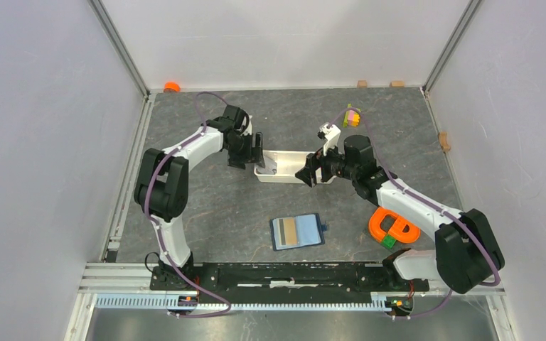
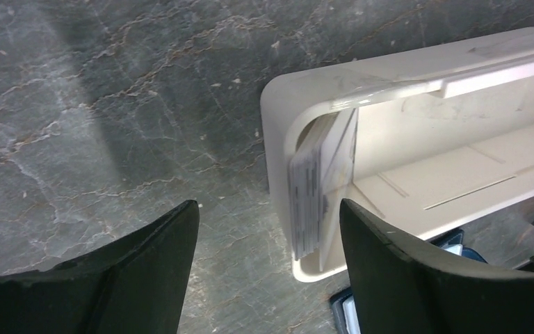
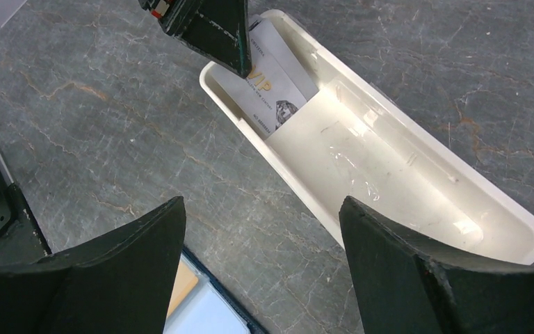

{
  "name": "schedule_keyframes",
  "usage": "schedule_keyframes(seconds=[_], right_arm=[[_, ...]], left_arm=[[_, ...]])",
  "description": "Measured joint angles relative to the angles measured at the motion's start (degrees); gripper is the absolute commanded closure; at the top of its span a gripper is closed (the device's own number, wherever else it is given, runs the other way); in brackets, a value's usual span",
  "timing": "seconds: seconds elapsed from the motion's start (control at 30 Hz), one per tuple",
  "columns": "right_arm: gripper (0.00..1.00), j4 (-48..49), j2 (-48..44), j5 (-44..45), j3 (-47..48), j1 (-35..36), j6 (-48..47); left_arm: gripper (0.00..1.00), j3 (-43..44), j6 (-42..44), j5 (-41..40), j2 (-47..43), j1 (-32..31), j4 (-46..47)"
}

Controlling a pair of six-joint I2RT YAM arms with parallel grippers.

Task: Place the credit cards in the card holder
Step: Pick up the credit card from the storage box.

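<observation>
My left gripper will narrow its fingers, as it is open wider than the packed stack of credit cards, and pinch only the top card (image 2: pixel 329 242) by its near corner.
The credit cards (image 2: pixel 311 191) stand on edge in a small stack, leaning against the left end wall of the white tray (image 2: pixel 278 104). In the right wrist view the top card (image 3: pixel 272 82) shows grey print and gold letters. My left gripper (image 2: pixel 269 229) hovers open just above that tray end and holds nothing; it sits at the tray's left end (image 1: pixel 254 153). My right gripper (image 3: pixel 261 223) is open and empty over bare table beside the tray's near wall (image 1: pixel 308 175). The card holder (image 1: pixel 297 231) lies open nearer the bases, with a tan card in a pocket.
The white tray (image 1: pixel 289 173) lies lengthwise mid-table. An orange and green object (image 1: pixel 392 228) rests by the right arm. A yellow-pink block stack (image 1: pixel 353 117) stands behind the right gripper. The left gripper's fingers (image 3: pixel 208 24) hang over the cards.
</observation>
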Motion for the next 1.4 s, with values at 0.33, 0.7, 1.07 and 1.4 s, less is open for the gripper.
schedule_keyframes(seconds=[0.33, 0.7, 1.07, 1.4], right_arm=[[0.15, -0.44, -1.42, 0.66, -0.66, 0.00, -0.37], [0.15, -1.90, -2.16, 1.33, -0.66, 0.00, -0.59], [0.15, -2.67, -2.21, 1.75, -0.66, 0.00, -0.66], [0.15, -2.78, -2.27, 1.75, -0.66, 0.00, -0.92]], left_arm=[[0.32, 0.72, 0.79, -2.71, -0.02, 0.09, -1.73], [0.44, 0.68, 0.96, -3.17, -1.81, 0.96, -2.89], [0.59, -0.35, 1.18, -3.17, -3.89, 1.09, -3.10], [0.52, -1.09, 1.22, -3.15, -5.09, 1.29, -3.41]])
